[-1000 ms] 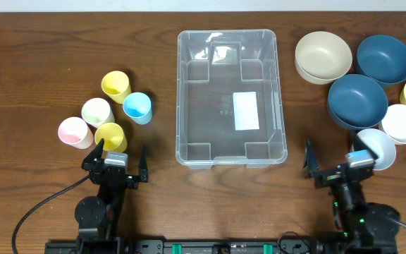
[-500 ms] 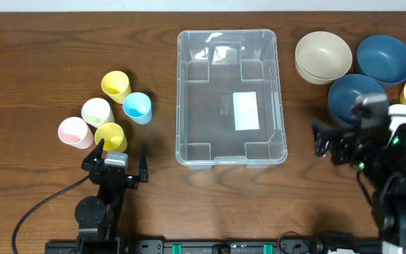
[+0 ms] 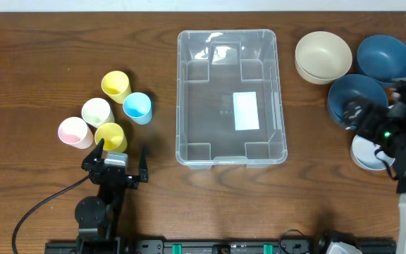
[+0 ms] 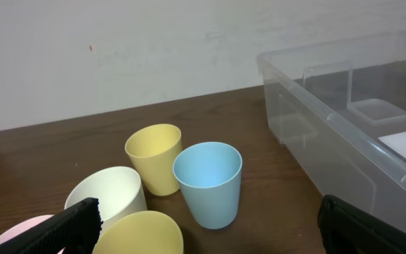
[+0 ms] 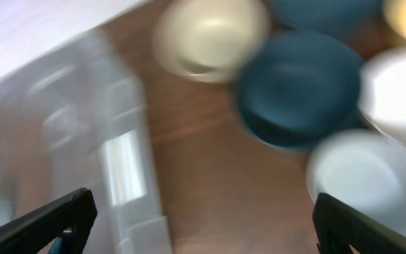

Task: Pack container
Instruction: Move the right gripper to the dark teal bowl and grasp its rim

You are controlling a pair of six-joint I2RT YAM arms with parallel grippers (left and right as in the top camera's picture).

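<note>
The nearer dark blue bowl is next for my right gripper, which should go to it and close on that bowl's near-side rim [image 3: 345, 123] [image 5: 300, 146], facing the white bowl.
The container [image 3: 210, 120] is a large clear plastic bin with a white label on its base, standing empty at the table's middle. It shows in the left wrist view [image 4: 344, 120] and blurred in the right wrist view [image 5: 83, 141]. My left gripper [image 3: 118, 156] is open and empty, low at the front left, just in front of the cups [image 4: 224, 229]. My right gripper [image 3: 368, 113] is raised above the bowls at the right. Its fingers are wide apart and hold nothing [image 5: 203, 219].
Several cups stand left of the bin: yellow [image 3: 116, 85], blue [image 3: 137, 107], pale green [image 3: 97, 111], pink [image 3: 75, 132], yellow [image 3: 111, 135]. At the right are a beige bowl [image 3: 323, 56], two dark blue bowls [image 3: 385, 58] [image 3: 347, 95] and two white bowls [image 3: 366, 152].
My right arm has lifted from the front right edge and swung back over the bowls. Its wrist view is motion-blurred. The left arm has not moved.
</note>
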